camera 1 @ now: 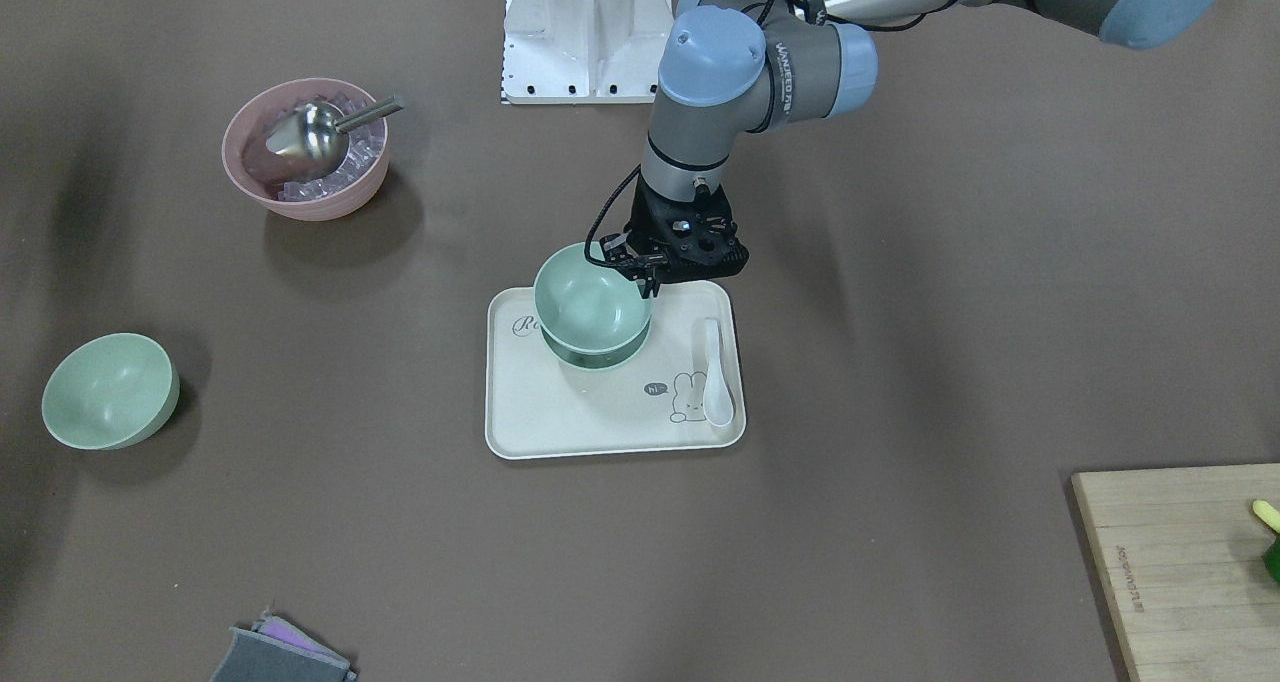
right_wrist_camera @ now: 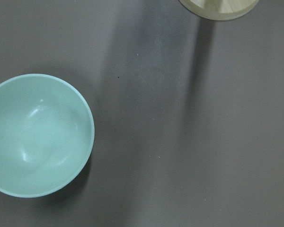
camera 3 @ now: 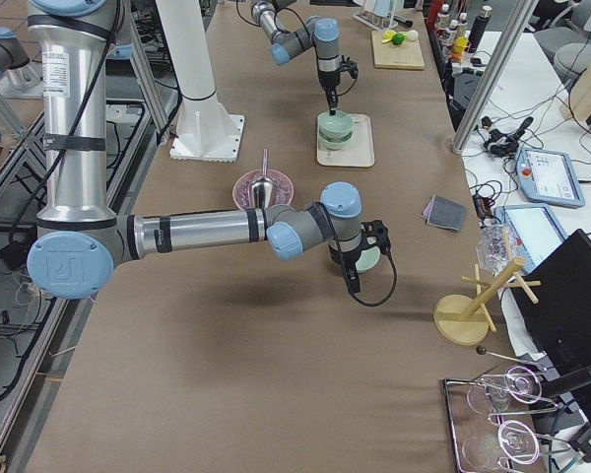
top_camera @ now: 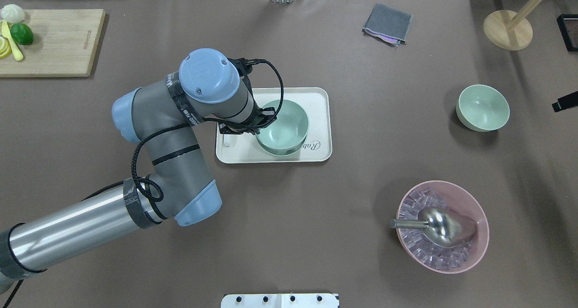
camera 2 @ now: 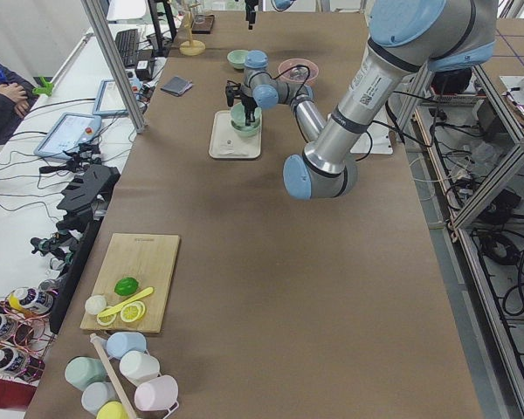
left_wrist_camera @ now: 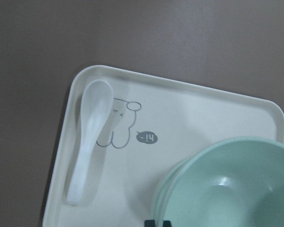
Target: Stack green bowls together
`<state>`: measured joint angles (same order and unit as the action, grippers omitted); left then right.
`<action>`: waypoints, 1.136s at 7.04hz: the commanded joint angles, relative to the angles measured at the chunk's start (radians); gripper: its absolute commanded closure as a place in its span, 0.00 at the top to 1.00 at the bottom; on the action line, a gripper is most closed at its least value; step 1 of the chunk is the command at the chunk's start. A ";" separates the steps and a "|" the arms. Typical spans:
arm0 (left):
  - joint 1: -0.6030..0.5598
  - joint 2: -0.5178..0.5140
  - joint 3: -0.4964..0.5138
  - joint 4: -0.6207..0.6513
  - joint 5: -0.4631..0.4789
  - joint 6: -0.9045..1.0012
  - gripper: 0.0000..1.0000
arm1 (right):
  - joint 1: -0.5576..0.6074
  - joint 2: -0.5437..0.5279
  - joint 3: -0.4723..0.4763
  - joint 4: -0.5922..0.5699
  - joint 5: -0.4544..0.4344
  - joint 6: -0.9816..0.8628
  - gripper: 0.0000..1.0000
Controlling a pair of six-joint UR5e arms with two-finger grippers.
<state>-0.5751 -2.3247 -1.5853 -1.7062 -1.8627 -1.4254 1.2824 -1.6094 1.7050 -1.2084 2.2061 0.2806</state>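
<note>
The left gripper will release the upper bowl inside the lower bowl on the cream tray (camera 1: 596,323) (left_wrist_camera: 222,196), next to the white spoon.
Two green bowls sit one in the other on the cream tray (camera 1: 560,422): the upper bowl (camera 1: 590,297) rides slightly raised in the lower bowl (camera 1: 600,354). My left gripper (camera 1: 648,284) is shut on the upper bowl's rim on its left side. In the left wrist view both rims (left_wrist_camera: 227,184) show, with a fingertip (left_wrist_camera: 159,223) at the bottom edge. The third green bowl (camera 1: 110,390) stands alone on the table and shows in the right wrist view (right_wrist_camera: 35,135). My right gripper (camera 3: 352,276) hangs off to the side of that bowl. I cannot tell if it is open.
A pink bowl (camera 1: 305,149) with ice cubes and a metal scoop stands near the robot's right side. A white spoon (camera 1: 716,372) lies on the tray. A wooden cutting board (camera 1: 1190,562), a grey cloth (camera 1: 285,654) and a wooden stand (top_camera: 508,29) sit at the table's edges.
</note>
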 commanded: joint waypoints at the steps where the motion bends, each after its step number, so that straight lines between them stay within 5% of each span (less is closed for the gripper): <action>1: 0.001 0.002 0.013 -0.010 0.000 0.000 0.00 | 0.002 0.000 0.001 0.001 0.000 0.000 1.00; 8: 0.001 0.004 0.087 -0.109 0.002 0.000 0.00 | 0.000 0.000 0.005 0.000 0.001 0.002 1.00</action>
<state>-0.5737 -2.3211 -1.4996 -1.8144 -1.8608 -1.4261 1.2826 -1.6091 1.7103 -1.2088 2.2074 0.2822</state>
